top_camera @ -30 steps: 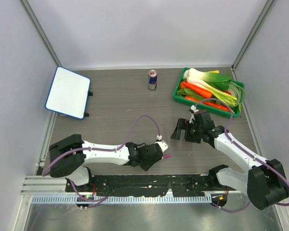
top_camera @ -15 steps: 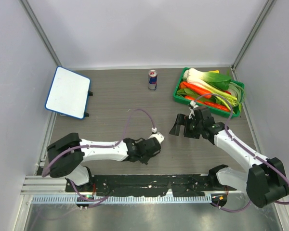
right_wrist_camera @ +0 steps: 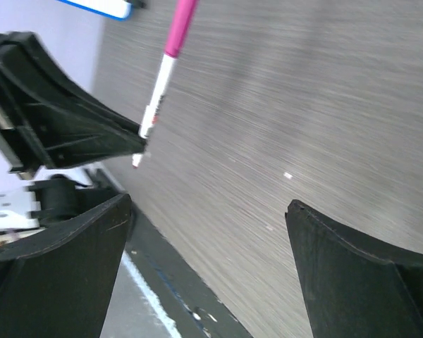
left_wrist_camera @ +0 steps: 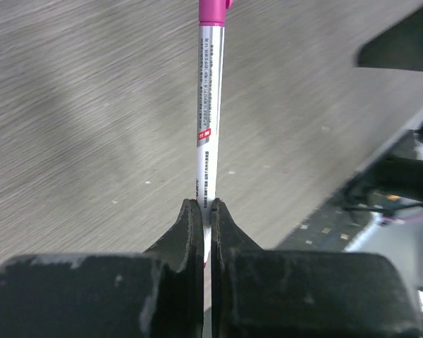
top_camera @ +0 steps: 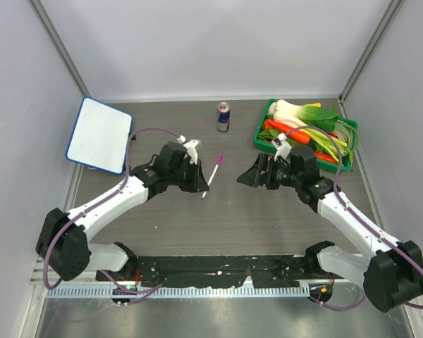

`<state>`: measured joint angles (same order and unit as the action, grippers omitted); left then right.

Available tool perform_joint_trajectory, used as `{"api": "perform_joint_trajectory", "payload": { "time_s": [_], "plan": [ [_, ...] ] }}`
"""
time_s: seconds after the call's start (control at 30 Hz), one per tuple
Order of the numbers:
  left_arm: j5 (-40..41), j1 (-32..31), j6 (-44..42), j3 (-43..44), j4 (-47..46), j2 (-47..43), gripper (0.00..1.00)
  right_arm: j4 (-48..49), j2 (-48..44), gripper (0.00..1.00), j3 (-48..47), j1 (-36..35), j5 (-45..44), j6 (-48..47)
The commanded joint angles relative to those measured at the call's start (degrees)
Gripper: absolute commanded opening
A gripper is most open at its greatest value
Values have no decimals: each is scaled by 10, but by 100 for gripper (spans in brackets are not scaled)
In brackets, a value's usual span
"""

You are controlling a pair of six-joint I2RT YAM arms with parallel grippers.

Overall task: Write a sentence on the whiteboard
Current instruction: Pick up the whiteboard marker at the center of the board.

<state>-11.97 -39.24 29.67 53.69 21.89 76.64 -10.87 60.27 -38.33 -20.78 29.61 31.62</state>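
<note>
My left gripper is holding the marker's white body short of its tail end. Next, my right gripper steadies the marker's body while my left gripper takes hold again nearer the marker's tail end (right_wrist_camera: pixel 137 161).
The whiteboard (top_camera: pixel 99 134), white with a blue rim and black feet, stands at the far left by the wall; its face is blank and no sentence shows. My left gripper (top_camera: pixel 201 184) is shut on a white marker with a magenta cap (top_camera: pixel 212 174), held near the table's middle; in the left wrist view the marker (left_wrist_camera: pixel 208 113) sticks out ahead of the closed gripper (left_wrist_camera: pixel 205 211). My right gripper (top_camera: pixel 248 176) is open and empty, just right of the marker and facing it. The marker also shows in the right wrist view (right_wrist_camera: pixel 162 91), beyond the gripper (right_wrist_camera: pixel 208 218).
A drink can (top_camera: pixel 223 116) stands at the back centre. A green crate (top_camera: pixel 260 138) of leeks, carrots and greens sits at the back right. Grey walls close in the table on three sides.
My left arm has swung from the near edge up and left to the table's middle, carrying the marker. My right gripper has moved a little left and away, toward the marker.
</note>
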Motion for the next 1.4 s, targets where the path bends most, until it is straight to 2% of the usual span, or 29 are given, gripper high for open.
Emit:
{"api": "perform_joint_trajectory", "payload": {
  "time_s": [0.0, 0.13, 0.3, 0.43, 0.57, 0.6, 0.7, 0.73, 0.8, 0.87, 0.97, 1.0, 1.07, 1.13, 1.37],
  "plan": [
    [-187, 48, 44, -12, -84, -63, 0, 196, -4, 92, 1, -15, 105, 105],
    [-228, 59, 71, -19, -112, -87, 0, 277, 14, 83, -6, -58, 86, 152],
    [-269, 59, 107, -33, -159, -95, 0, 334, 70, 63, -29, -84, 106, 181],
    [-277, 60, 116, -43, -173, -102, 0, 336, 94, 62, -43, -94, 107, 186],
    [-278, 60, 124, -49, -184, -110, 0, 349, 103, 54, -40, -97, 106, 192],
    [-281, 60, 130, -53, -189, -111, 0, 356, 105, 44, -40, -97, 107, 197],
    [-290, 59, 144, -68, -205, -112, 0, 388, 108, 28, -38, -99, 113, 220],
    [-290, 59, 147, -75, -208, -116, 0, 392, 110, 12, -39, -102, 111, 222],
    [-285, 60, 148, -84, -203, -126, 0, 392, 116, 1, -44, -102, 110, 223],
    [-271, 59, 149, -90, -200, -137, 0, 392, 116, 1, -42, -102, 107, 224],
    [-255, 59, 145, -89, -179, -148, 11, 379, 93, 1, -31, -103, 81, 223],
    [-257, 60, 146, -89, -181, -153, 17, 376, 89, 1, -29, -102, 64, 223],
    [-250, 60, 151, -89, -181, -159, 42, 367, 78, 1, -25, -102, 49, 222],
    [-242, 59, 154, -90, -190, -161, 53, 359, 66, 1, -22, -102, 32, 224],
    [-257, 58, 176, -97, -243, -128, 54, 344, 33, 1, -12, -102, -13, 231]
  ]
}}
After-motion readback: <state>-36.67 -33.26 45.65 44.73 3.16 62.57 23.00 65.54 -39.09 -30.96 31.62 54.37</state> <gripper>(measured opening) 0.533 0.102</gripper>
